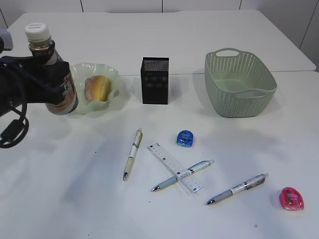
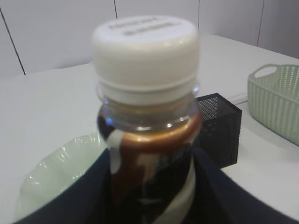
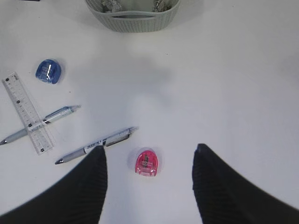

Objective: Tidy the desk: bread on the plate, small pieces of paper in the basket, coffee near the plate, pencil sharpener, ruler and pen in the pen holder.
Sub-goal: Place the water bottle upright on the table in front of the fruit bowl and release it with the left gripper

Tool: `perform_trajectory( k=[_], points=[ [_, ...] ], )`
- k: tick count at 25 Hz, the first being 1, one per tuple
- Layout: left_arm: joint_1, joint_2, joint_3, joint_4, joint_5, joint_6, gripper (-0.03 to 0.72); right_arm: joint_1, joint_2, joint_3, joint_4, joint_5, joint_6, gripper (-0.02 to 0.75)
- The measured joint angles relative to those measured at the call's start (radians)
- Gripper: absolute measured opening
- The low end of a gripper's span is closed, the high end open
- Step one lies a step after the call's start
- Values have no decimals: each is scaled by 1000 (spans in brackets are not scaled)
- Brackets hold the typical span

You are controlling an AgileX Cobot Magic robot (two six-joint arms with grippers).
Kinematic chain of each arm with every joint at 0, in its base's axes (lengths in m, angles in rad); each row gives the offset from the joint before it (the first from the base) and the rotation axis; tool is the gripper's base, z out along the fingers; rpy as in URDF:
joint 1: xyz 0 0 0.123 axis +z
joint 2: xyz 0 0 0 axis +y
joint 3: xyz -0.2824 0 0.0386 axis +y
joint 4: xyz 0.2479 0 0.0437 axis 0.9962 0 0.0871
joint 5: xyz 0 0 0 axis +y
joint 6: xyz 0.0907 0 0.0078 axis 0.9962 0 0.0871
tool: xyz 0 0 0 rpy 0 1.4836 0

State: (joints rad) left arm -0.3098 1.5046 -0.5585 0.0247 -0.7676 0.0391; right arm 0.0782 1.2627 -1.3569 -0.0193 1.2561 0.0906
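My left gripper sets the coffee on the bare desk [image 1: 74, 144] next, just before the plate.
My left gripper [image 1: 50, 82] is shut on the coffee [image 1: 54, 69], a brown bottle with a white cap, held slightly tilted just left of the plate [image 1: 112, 74]. The bread [image 1: 97, 88] lies in the plate. In the left wrist view the coffee [image 2: 145, 93] fills the frame between my dark fingers [image 2: 79, 196]. My right gripper [image 3: 150, 148] hangs open above a pink pencil sharpener [image 3: 146, 162]. A blue pencil sharpener [image 1: 185, 138], the ruler [image 1: 174, 167] and three pens [image 1: 132, 153] [image 1: 182, 176] [image 1: 238, 188] lie on the desk. The pen holder [image 1: 155, 80] stands mid-back.
The basket [image 1: 234, 104] stands at the back right; pale crumpled bits [image 3: 110, 4] show inside it. One pen lies across the ruler [image 3: 27, 112]. The pink sharpener [image 1: 292, 198] is near the front right corner. The right arm does not show in the exterior view.
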Motion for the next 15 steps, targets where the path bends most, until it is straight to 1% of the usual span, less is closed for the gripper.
perform_trajectory(
  k=[3,8,15],
  points=[
    [0,82,0,-15,-127,19,313,0,0,0,-2,0,-2,458],
    [0,198,0,-76,-279,33,313,0,0,0,-6,0,-9,458],
    [0,278,0,-85,-322,33,313,0,0,0,-26,0,-10,458]
  ],
)
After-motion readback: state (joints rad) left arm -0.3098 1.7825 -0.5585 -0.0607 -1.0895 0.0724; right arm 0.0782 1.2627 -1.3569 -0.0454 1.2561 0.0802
